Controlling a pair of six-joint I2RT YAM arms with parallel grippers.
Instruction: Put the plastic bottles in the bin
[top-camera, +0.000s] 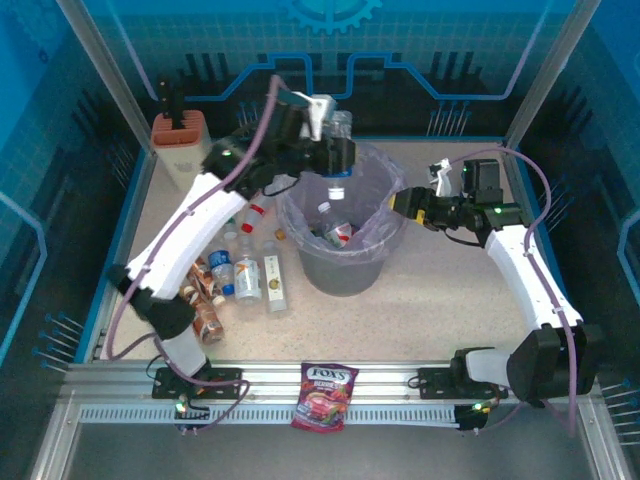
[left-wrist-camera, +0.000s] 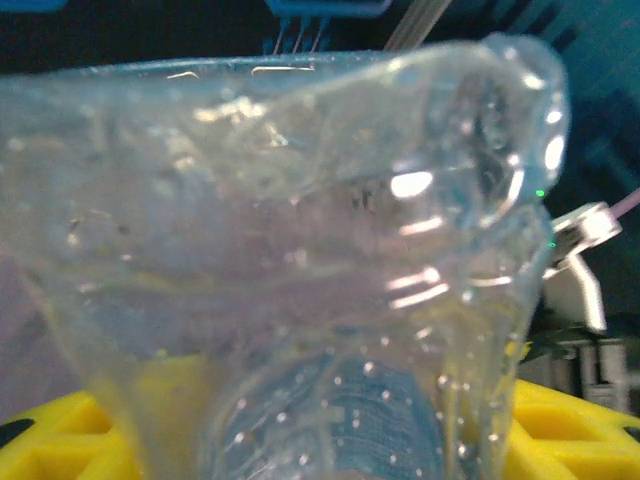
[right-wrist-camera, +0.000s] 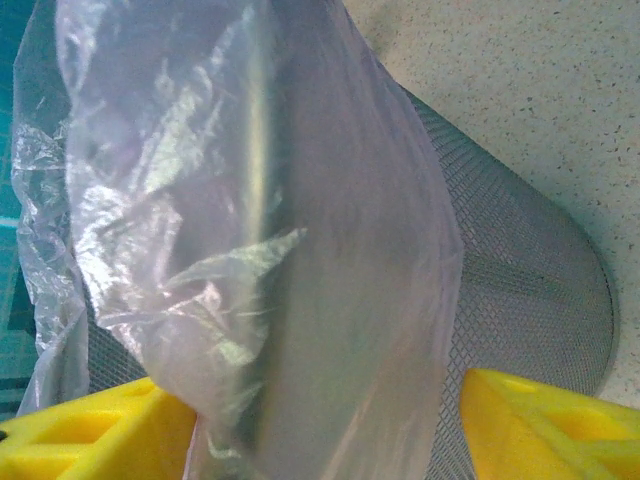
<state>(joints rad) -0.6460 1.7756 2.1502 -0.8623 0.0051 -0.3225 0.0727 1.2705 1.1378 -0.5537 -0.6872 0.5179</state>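
The clear plastic bottle, which hangs over the bin now, will be let go by my left gripper inside the bin (top-camera: 355, 222), next to the bottle with the red label.
My left gripper (top-camera: 335, 160) hangs over the bin (top-camera: 345, 270), shut on a clear plastic bottle (top-camera: 341, 124). In the left wrist view that bottle (left-wrist-camera: 300, 250) bulges between the yellow fingers (left-wrist-camera: 60, 440), clear base toward the camera. The grey mesh bin has a purplish liner, and a few bottles (top-camera: 335, 232) lie inside it. Several more bottles (top-camera: 248, 280) lie on the table left of the bin. My right gripper (top-camera: 400, 203) is at the bin's right rim, open. A fold of liner (right-wrist-camera: 300, 250) hangs between its fingers (right-wrist-camera: 550, 420) against the mesh wall (right-wrist-camera: 520, 290).
A beige block with an orange top (top-camera: 180, 140) stands at the back left corner. A red FOX'S candy bag (top-camera: 323, 395) lies on the front rail. Blue cage walls ring the speckled table (top-camera: 450, 300).
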